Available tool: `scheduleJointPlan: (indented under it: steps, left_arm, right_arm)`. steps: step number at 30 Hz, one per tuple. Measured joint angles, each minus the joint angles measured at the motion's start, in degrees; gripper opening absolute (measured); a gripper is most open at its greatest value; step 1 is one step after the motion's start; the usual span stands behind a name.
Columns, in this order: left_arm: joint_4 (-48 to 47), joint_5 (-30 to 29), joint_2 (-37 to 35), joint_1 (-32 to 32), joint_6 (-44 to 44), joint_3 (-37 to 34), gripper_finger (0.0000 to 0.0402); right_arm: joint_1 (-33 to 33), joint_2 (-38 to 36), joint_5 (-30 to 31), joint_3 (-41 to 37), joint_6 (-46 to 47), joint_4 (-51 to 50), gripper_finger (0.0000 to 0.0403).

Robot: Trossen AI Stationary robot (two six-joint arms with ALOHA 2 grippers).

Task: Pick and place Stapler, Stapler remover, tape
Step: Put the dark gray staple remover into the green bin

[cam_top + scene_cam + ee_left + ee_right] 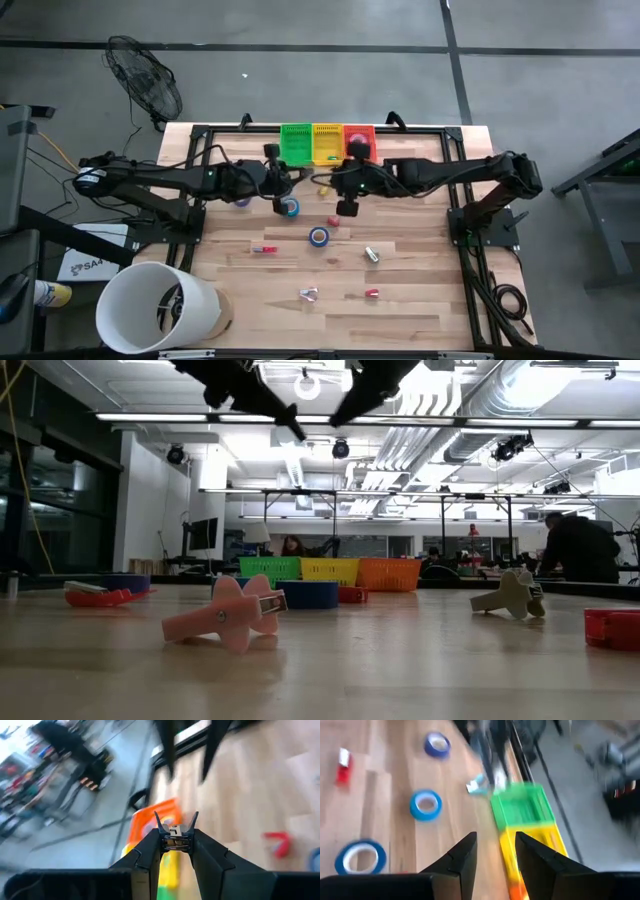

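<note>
The robot's left gripper will set the silvery staple remover, still up in the air near the baskets, down inside the green basket (297,147), next to the yellow one.
My left gripper (176,845) (283,180) is shut on a small silvery claw-like staple remover (175,831), up in the air near the baskets. My right gripper (495,851) is open and holds nothing; it hangs over the table by the yellow basket (342,186). Blue tape rolls lie flat on the table (290,207) (319,237) (426,804) (437,744). A red stapler (263,249) (342,767), a pink staple remover (307,293) (235,615) and a pale one (510,595) also rest on the wood. My left gripper pinches the silvery staple remover's body (175,842) between its two fingertips (155,847). The two pointed claws (192,817) stick out beyond the fingers, away from the gripper. The remover is lifted clear of the table.
Green (296,143), yellow (327,143) and red-orange (359,140) baskets stand in a row at the table's far edge. Another red stapler (371,293) and a silvery piece (371,254) lie nearer. A white bucket (160,305) sits at the near left corner.
</note>
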Motion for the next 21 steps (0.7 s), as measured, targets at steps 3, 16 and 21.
scheduleJointPlan:
  steps: [3, 16, 21]
  left_arm:
    - [-1.06, -2.43, 0.17, 2.5, -2.31, 0.0, 0.0082]
    - [-1.45, 4.2, 12.5, 19.41, -15.55, -0.04, 0.0083]
    - [-0.44, 6.0, 17.58, 23.95, -23.81, -0.04, 0.0087]
  right_arm:
    - [-1.56, -1.52, -0.04, 0.0, 5.24, -4.94, 0.0125]
    - [-6.06, -3.02, 0.34, 0.0, 17.63, -13.96, 0.0126]
    - [-6.85, -3.02, 0.99, 0.0, 21.22, -15.28, 0.0126]
